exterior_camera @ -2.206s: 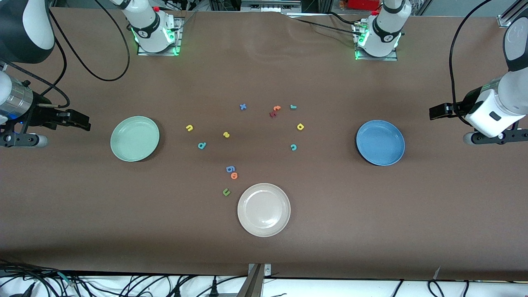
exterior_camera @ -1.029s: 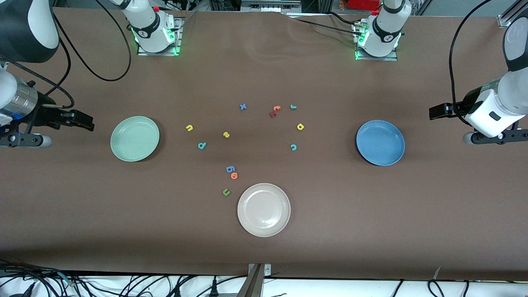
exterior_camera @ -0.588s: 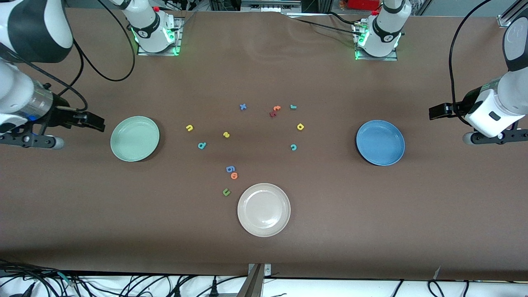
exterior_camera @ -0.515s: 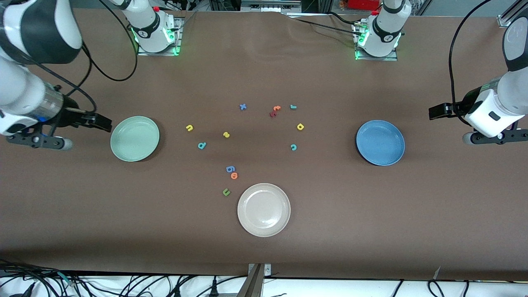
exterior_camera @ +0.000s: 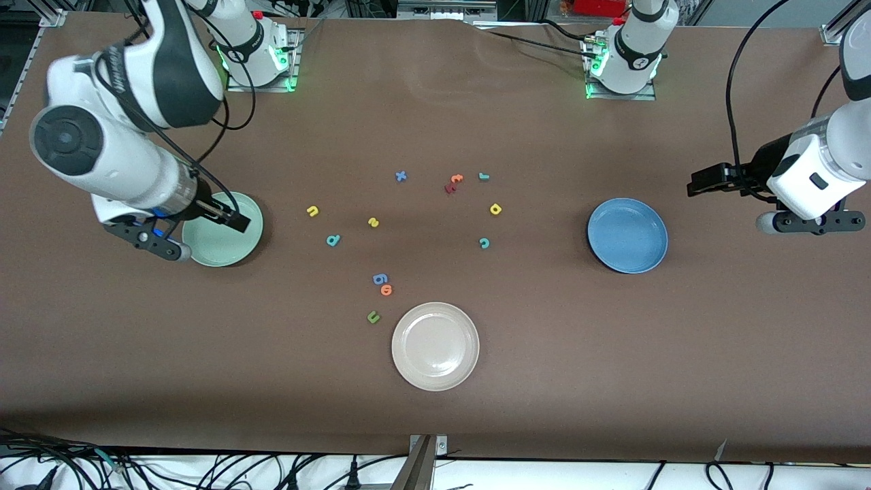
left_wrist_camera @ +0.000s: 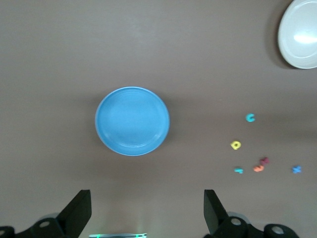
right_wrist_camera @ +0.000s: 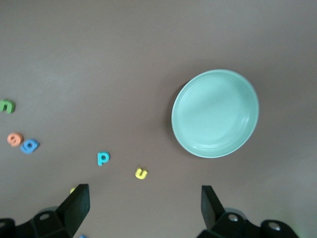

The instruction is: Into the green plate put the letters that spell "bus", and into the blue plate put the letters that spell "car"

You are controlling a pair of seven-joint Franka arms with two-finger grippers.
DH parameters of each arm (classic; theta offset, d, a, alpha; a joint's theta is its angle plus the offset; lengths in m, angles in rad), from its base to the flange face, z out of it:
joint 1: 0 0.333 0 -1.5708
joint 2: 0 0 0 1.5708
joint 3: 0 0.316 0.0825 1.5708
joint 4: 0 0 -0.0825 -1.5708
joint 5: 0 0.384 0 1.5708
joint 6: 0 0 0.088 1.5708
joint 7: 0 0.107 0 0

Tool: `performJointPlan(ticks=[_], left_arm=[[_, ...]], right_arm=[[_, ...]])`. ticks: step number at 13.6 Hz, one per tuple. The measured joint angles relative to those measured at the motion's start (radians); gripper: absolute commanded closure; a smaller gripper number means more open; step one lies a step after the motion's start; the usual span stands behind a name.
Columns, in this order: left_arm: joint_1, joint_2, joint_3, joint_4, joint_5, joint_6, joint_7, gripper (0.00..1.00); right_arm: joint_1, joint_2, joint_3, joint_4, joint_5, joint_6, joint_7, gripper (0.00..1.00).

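The robot's right gripper needs to next go to the yellow u, the letter nearest the green plate, and close on the yellow u's outer sides (exterior_camera: 312, 211) (right_wrist_camera: 141, 173).
The green plate (exterior_camera: 224, 246) (right_wrist_camera: 215, 113) lies toward the right arm's end of the table, and the blue plate (exterior_camera: 627, 235) (left_wrist_camera: 132, 121) toward the left arm's end. Both are bare. Between them on the table lie the yellow u (exterior_camera: 312, 211) (right_wrist_camera: 141, 173), teal b (exterior_camera: 333, 239) (right_wrist_camera: 103, 158), yellow s (exterior_camera: 373, 222), teal c (exterior_camera: 484, 242) (left_wrist_camera: 250, 118), yellow a (exterior_camera: 495, 209) (left_wrist_camera: 236, 145) and teal r (exterior_camera: 484, 176) (left_wrist_camera: 238, 170). My right gripper (exterior_camera: 233, 220) (right_wrist_camera: 143, 208) hangs open over the green plate. My left gripper (exterior_camera: 701, 184) (left_wrist_camera: 147, 213) hangs open and empty just outside the blue plate.
An off-white plate (exterior_camera: 435, 346) (left_wrist_camera: 299, 34) sits nearest the front camera. Beside it lie a dark green u (exterior_camera: 373, 316), an orange o (exterior_camera: 386, 290) and a blue letter (exterior_camera: 380, 278). A blue x (exterior_camera: 401, 176) and orange and red letters (exterior_camera: 454, 182) lie near the teal r.
My right arm has swung in from the table's end, and its gripper now hangs over the green plate. My left gripper has shifted a little toward the blue plate. No letter has moved.
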Motion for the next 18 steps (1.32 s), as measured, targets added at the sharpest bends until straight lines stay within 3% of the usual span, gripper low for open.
performJointPlan(ticks=[3,10,16,17,18], left_arm=[[-0.015,0.019,-0.003,0.0,-0.005,0.0,0.003,0.0],[-0.195,0.158,-0.016,0.0,-0.008,0.045,0.004,0.0],[-0.296,0.229,-0.03,-0.02,-0.012,0.143,-0.002,0.0],[-0.311,0.231,-0.031,-0.041,-0.012,0.188,-0.011,0.0],[-0.339,0.233,-0.031,-0.076,-0.012,0.251,-0.044,0.0]], right_arm=[[0.005,0.006,0.04,-0.144,0.0,0.137,0.163,0.01],[0.01,0.016,0.117,-0.489,0.001,0.545,0.418,0.01],[0.01,0.097,0.144,-0.557,0.001,0.705,0.535,0.09],[0.01,0.107,0.149,-0.562,0.001,0.725,0.548,0.15],[0.01,0.115,0.152,-0.567,0.001,0.737,0.554,0.16]])
